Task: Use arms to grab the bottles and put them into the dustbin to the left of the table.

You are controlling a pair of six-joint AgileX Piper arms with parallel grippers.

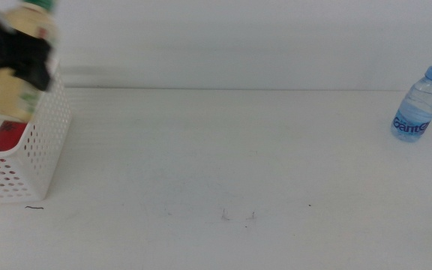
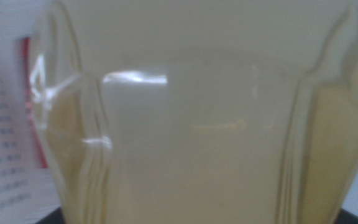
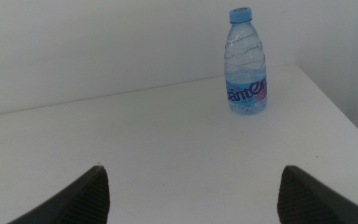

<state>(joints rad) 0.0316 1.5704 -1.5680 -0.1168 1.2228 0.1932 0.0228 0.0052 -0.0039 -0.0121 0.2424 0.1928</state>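
The bottle of yellow liquid will go down between the red can and the dustbin's side (image 1: 22,131), put there by my left gripper.
My left gripper (image 1: 17,51) is shut on the clear bottle of yellow liquid (image 1: 4,94), holding it tilted over the white perforated basket (image 1: 43,146) at the table's left edge. That bottle (image 2: 197,124) fills the left wrist view, so the jaws barely show there. A red can (image 1: 4,135) lies inside the basket. Far off at the back right of the table (image 1: 223,150) stands the small blue-capped water bottle (image 1: 418,105), upright. In the right wrist view my right gripper (image 3: 191,193) is open, well short of the water bottle (image 3: 246,65); this arm is out of the middle view.
A pale wall runs behind the table's far edge. The table's right edge passes close beside the water bottle. A few tiny dark marks (image 1: 238,216) dot the tabletop near the front.
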